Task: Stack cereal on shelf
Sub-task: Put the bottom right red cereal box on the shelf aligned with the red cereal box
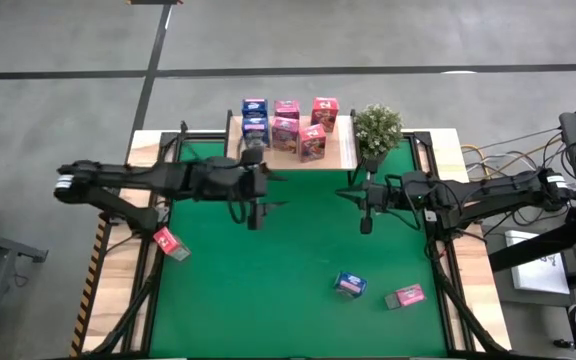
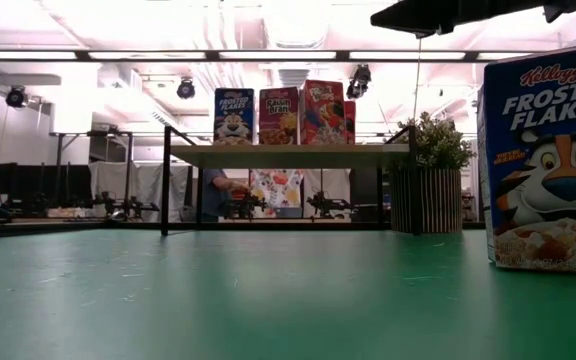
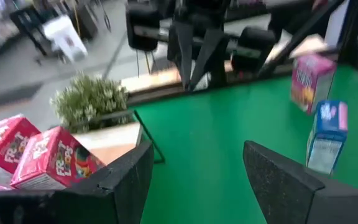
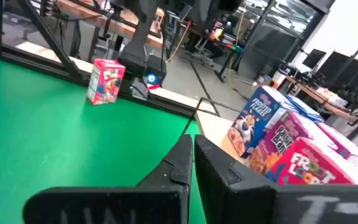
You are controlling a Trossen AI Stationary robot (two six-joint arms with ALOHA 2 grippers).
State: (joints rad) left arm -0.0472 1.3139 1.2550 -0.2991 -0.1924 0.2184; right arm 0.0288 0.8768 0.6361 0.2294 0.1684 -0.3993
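The front red box on the shelf slants out of line with the back red box. Next, my right gripper grips and straightens the front box (image 1: 312, 132).
The shelf (image 1: 343, 152) stands at the mat's far edge, a pale board on thin black legs (image 2: 165, 180). Several cereal boxes (image 1: 286, 125) stand upright on it, blue ones to the left and pink/red ones to the right (image 2: 278, 115). Three more boxes sit on the green mat: a red one (image 1: 171, 242) near the left edge, a blue one (image 1: 350, 285) and a pink one (image 1: 405, 296) near the right front. My left gripper (image 1: 256, 215) hovers open over the mat in front of the shelf (image 3: 197, 168). My right gripper (image 1: 366, 222) hovers shut to its right (image 4: 193, 155).
A small potted plant (image 1: 378, 130) stands just right of the shelf (image 2: 428, 185). The blue Frosted Flakes box (image 2: 548, 160) fills the low view's right side. Black frame rails and wooden borders (image 1: 118, 270) run along the mat's sides. Bare mat lies between the arms.
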